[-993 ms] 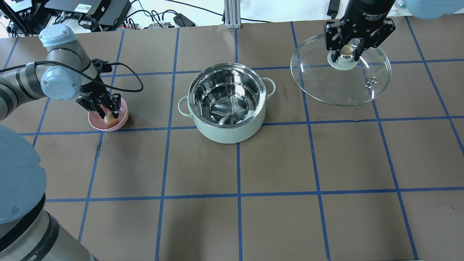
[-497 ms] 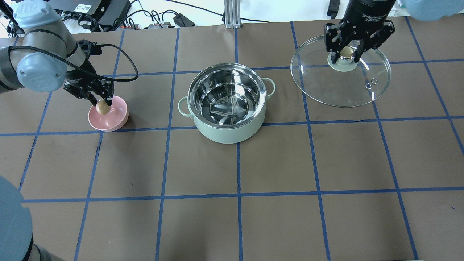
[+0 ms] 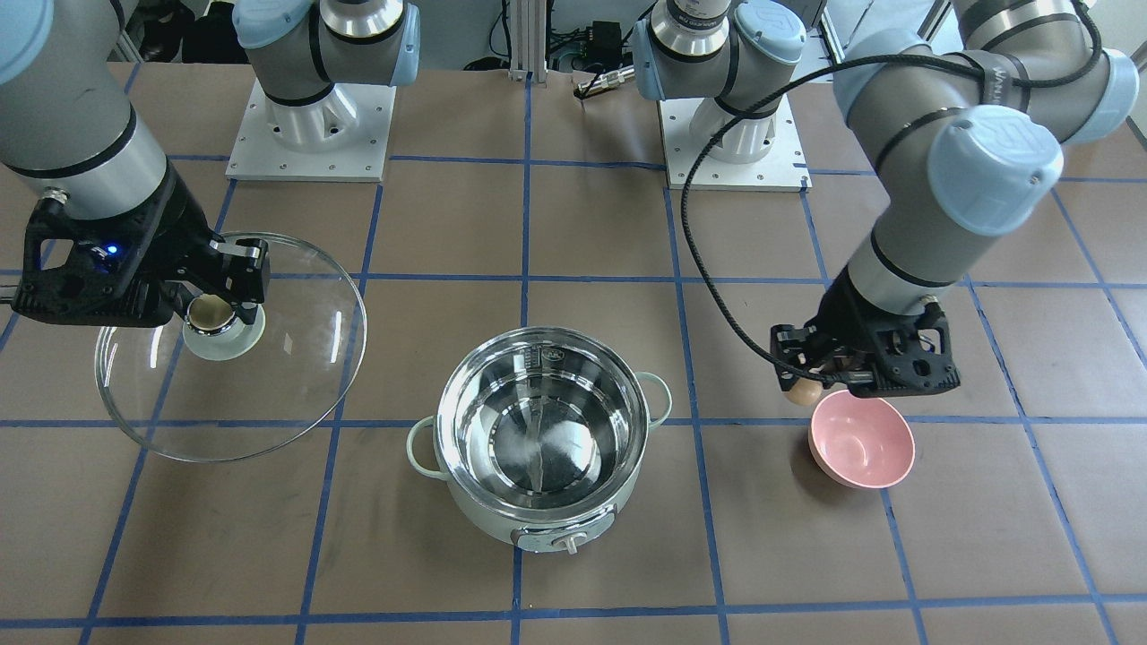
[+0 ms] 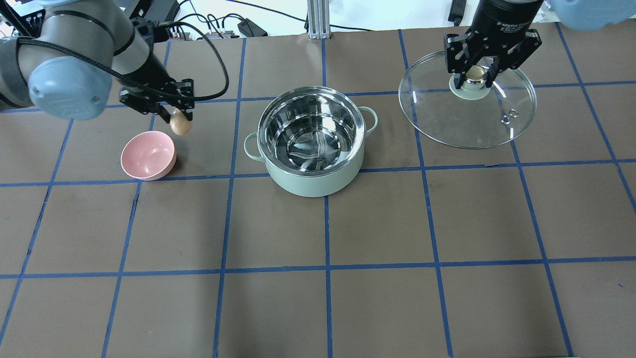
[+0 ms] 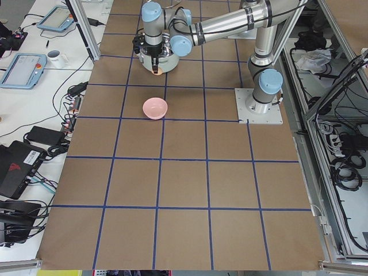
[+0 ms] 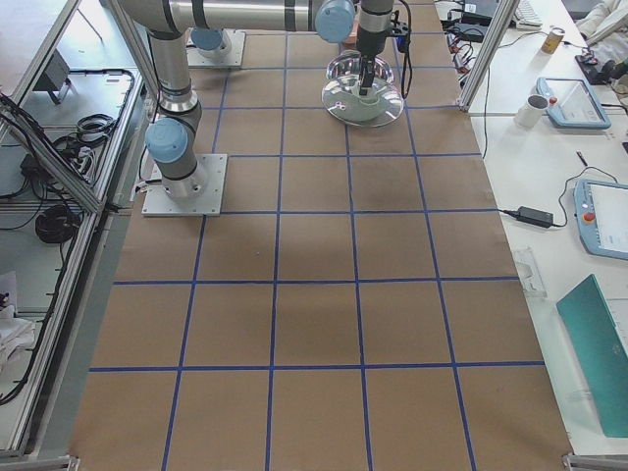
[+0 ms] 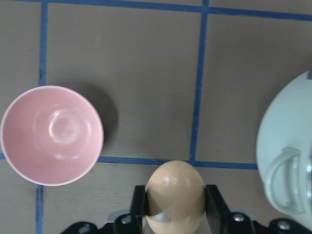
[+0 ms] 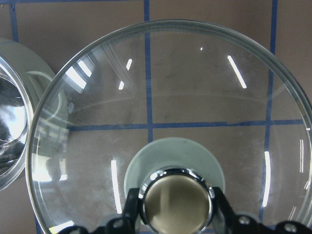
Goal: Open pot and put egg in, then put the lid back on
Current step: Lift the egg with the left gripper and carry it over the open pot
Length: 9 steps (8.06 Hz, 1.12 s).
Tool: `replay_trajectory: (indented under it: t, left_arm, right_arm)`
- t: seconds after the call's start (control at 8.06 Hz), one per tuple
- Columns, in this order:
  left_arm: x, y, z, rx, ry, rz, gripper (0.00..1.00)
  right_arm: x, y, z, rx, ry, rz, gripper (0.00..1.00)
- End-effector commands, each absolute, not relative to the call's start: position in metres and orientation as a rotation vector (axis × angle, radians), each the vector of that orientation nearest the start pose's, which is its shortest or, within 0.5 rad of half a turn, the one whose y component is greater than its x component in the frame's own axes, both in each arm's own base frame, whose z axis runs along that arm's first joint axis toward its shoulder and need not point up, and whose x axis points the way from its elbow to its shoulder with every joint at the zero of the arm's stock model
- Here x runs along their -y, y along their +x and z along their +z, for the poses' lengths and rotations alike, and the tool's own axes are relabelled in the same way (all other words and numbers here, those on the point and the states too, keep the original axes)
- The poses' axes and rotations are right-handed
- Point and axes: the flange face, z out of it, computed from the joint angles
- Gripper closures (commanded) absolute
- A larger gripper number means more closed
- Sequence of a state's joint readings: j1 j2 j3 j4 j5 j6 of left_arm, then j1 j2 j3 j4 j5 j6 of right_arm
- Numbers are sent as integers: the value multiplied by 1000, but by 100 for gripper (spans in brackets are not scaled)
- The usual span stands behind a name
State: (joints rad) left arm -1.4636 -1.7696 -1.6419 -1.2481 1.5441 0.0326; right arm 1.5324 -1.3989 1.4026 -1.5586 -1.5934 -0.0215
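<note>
Next, my left gripper sets the tan egg free near the middle of the mint-green pot's steel bottom (image 3: 531, 451), letting go of it there. The egg is held between bowl and pot.
The mint-green pot (image 4: 312, 144) stands open at the table's middle, its steel inside empty; it also shows in the front view (image 3: 538, 448). My left gripper (image 4: 178, 119) is shut on the tan egg (image 4: 180, 124), held in the air between the pink bowl and the pot; the egg also shows in the left wrist view (image 7: 175, 195) and the front view (image 3: 804, 392). My right gripper (image 4: 474, 75) is shut on the cap of the glass lid (image 4: 467, 114), held to the pot's right; the lid also shows in the right wrist view (image 8: 195, 97).
An empty pink bowl (image 4: 148, 154) sits left of the pot, below and left of the egg. Cables and electronics (image 4: 124, 15) lie beyond the table's far edge. Blue tape lines grid the brown table (image 4: 323, 278).
My left gripper has lifted the egg out of the pink bowl and carried it up and right, toward the pot. The right gripper and lid have barely moved.
</note>
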Motion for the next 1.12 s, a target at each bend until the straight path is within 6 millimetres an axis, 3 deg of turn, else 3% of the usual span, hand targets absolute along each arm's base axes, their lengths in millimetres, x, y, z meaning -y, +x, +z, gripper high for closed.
replay_trajectory:
  t: [0.0, 0.37, 0.5, 0.62, 0.87, 0.99]
  left_arm:
    - [568, -181, 398, -3201, -166, -281, 91]
    - [569, -281, 366, -3254, -273, -270, 91]
    - [576, -319, 338, -3267, -303, -278, 91]
    - [584, -335, 314, -3273, -296, -285, 91]
    - [587, -337, 281, -3258, -273, -200, 91]
    - [587, -337, 274, -3252, -271, -177, 91]
  right_arm:
    - [567, 109, 478, -3168, 24, 28, 97]
    - [567, 109, 478, -3168, 24, 28, 97]
    - [567, 109, 478, -3168, 24, 28, 97]
    - [567, 109, 479, -3169, 24, 26, 97]
    - [567, 109, 477, -3168, 24, 30, 97]
    - [566, 109, 477, -3170, 24, 33, 97]
